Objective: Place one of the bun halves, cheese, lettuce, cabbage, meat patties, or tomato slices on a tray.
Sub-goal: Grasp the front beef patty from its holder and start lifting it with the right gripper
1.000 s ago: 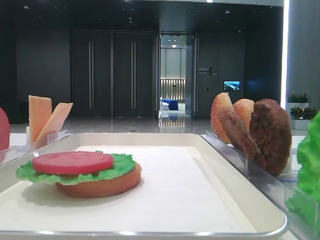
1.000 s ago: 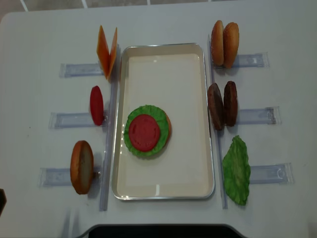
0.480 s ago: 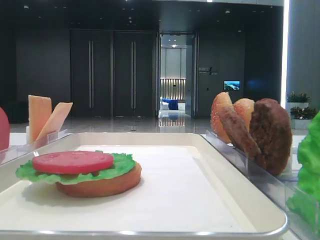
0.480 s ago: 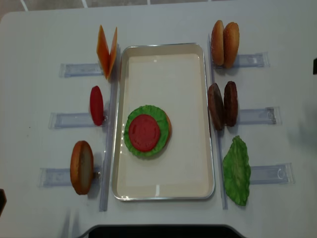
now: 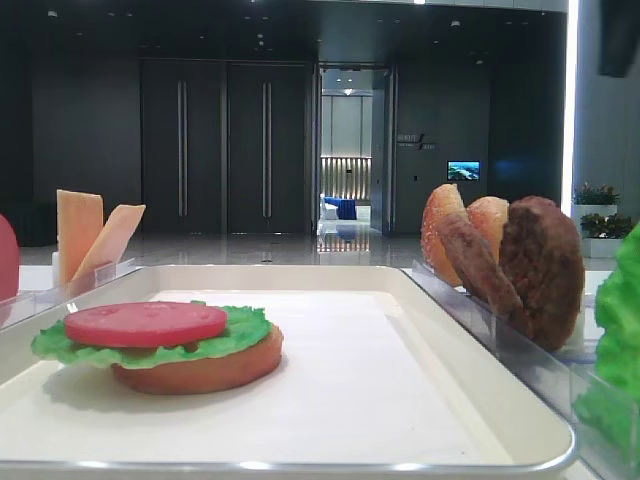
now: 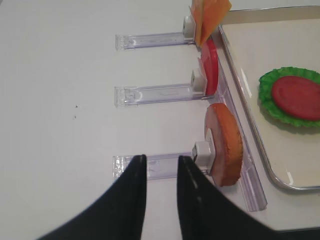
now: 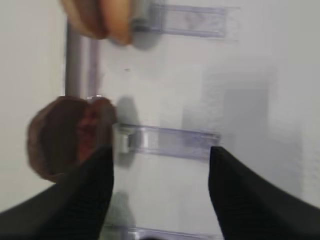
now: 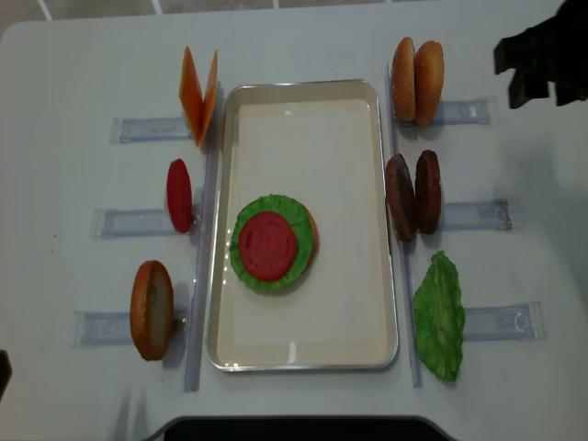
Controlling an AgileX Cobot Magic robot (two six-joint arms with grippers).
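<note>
The robot's right gripper needs to next move to the meat patty nearest the cream tray and close on the top edge (image 8: 400,194) (image 7: 49,136) of that patty.
The cream tray (image 8: 303,354) holds a stack in its middle: a bun half under lettuce and a tomato slice (image 8: 268,245), also seen in the low view (image 5: 150,335). Two meat patties (image 8: 413,195) stand on edge in a rack right of the tray. My right gripper (image 8: 537,64) hovers open and empty at the far right; in its wrist view it (image 7: 161,150) hangs over the patties' rack, with the patties (image 7: 65,137) to its left. My left gripper (image 6: 161,158) is partly open and empty above the rack of the left bun half (image 6: 225,145).
Clear racks flank the tray. On the left stand the cheese (image 8: 199,92), a tomato slice (image 8: 179,195) and a bun half (image 8: 152,310). On the right are two bun halves (image 8: 416,81) and a lettuce leaf (image 8: 439,317).
My right arm has come into the overhead view from the right edge, toward the top-right racks. The left gripper and all the food have stayed in place.
</note>
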